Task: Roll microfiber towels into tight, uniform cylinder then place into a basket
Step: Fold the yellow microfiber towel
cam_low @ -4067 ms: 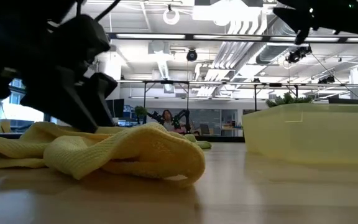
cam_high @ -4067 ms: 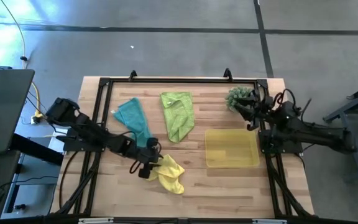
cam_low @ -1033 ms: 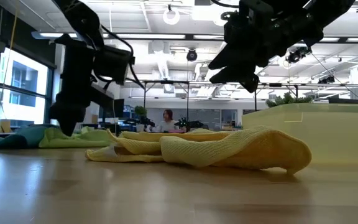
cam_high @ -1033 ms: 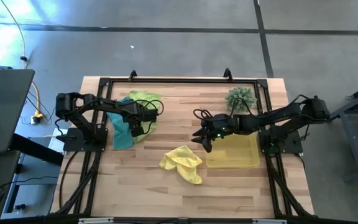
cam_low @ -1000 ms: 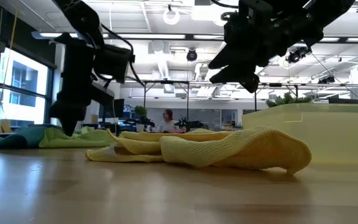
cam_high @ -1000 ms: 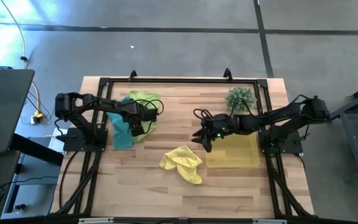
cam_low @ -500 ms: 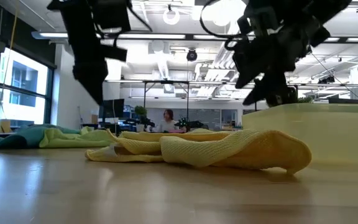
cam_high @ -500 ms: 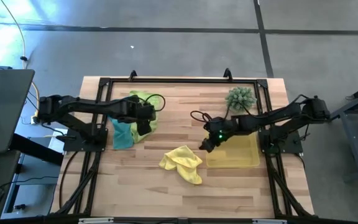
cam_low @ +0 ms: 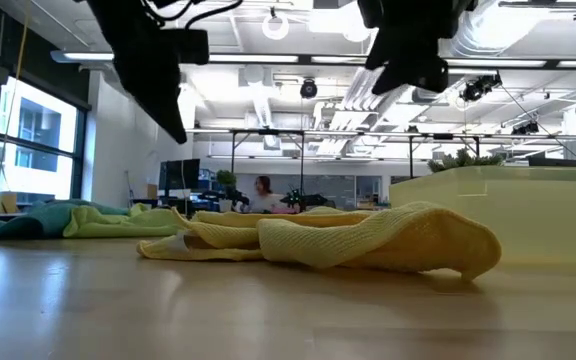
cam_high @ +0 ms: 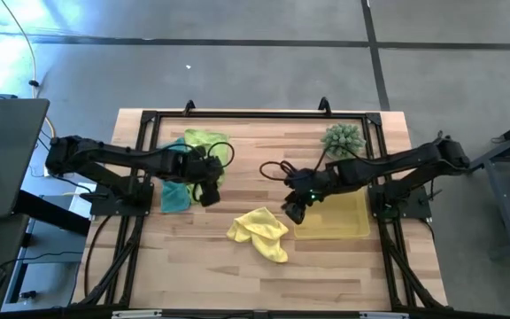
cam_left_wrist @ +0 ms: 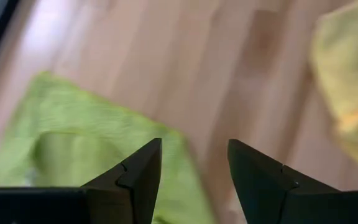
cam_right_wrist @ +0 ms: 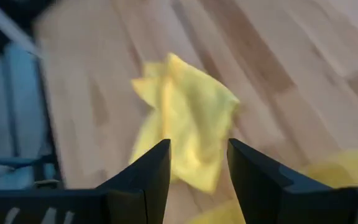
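My right gripper is going to close on the yellow towel's edge (cam_high: 274, 218) (cam_right_wrist: 227, 127) that faces the basket, near the towel's far corner.
The yellow towel (cam_high: 259, 232) lies crumpled on the table's middle near side, and shows in the low view (cam_low: 348, 240) and the right wrist view (cam_right_wrist: 188, 115). The lime green towel (cam_high: 204, 144) and the teal towel (cam_high: 175, 192) lie bunched together at the left; the green one also shows under the left fingers (cam_left_wrist: 73, 155). The yellow basket (cam_high: 336, 213) stands right of centre. My left gripper (cam_high: 209, 191) hangs open above the table just right of the green and teal towels. My right gripper (cam_high: 292, 211) hangs open in the air between the basket and the yellow towel.
A spiky green plant (cam_high: 343, 139) stands at the far right, behind the basket. A dark metal frame (cam_high: 255, 115) runs along the table's far and side edges. Bare wood (cam_high: 264, 168) lies between the two grippers and along the near edge.
My left gripper has risen well clear of the green and teal towels and moved toward the table's near side, tipping less steeply. My right gripper has come down toward the basket's left edge, and moved slightly nearer. The green towel, the teal one and the yellow towel have not moved.
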`<action>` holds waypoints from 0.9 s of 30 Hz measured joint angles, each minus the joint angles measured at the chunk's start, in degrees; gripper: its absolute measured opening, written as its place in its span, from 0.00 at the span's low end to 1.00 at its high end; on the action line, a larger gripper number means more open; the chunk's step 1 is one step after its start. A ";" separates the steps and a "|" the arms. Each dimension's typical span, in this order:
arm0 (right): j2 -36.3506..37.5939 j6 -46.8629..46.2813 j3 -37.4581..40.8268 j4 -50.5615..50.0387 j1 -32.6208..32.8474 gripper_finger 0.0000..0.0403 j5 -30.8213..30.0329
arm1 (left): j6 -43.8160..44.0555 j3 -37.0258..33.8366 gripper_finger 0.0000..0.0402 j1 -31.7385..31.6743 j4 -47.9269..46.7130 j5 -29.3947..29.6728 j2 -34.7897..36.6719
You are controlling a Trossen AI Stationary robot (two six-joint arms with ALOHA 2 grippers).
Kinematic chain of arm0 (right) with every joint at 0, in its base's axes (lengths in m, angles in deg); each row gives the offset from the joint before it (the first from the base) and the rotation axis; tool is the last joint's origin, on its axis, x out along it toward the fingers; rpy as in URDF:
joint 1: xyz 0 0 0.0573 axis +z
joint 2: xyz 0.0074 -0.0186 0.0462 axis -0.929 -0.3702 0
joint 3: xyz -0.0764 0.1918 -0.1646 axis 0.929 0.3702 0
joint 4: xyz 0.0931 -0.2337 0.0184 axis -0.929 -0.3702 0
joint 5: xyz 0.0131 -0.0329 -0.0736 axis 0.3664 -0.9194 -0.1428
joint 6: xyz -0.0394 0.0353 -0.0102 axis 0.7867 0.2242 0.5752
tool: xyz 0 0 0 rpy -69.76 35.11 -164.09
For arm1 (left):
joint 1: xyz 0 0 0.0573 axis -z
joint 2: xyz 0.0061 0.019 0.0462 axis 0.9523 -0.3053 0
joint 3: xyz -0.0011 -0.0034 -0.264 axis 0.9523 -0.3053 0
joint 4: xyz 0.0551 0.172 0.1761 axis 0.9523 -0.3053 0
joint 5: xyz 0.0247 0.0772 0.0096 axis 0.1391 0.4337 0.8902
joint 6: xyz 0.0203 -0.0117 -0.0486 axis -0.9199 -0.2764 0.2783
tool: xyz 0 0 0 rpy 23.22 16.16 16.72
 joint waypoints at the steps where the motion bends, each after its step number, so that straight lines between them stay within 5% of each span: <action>1: -0.56 0.39 0.20 2.19 0.41 0.37 0.17 | 0.16 0.00 0.43 0.77 0.79 -0.80 -0.08; 16: -19.45 4.95 -2.32 8.47 3.29 0.37 3.71 | 1.01 -0.02 0.43 11.90 3.91 -3.22 -0.13; 27: -23.55 11.95 -7.41 7.09 4.77 0.37 3.88 | 3.70 -0.02 0.43 17.46 4.66 -3.26 -0.13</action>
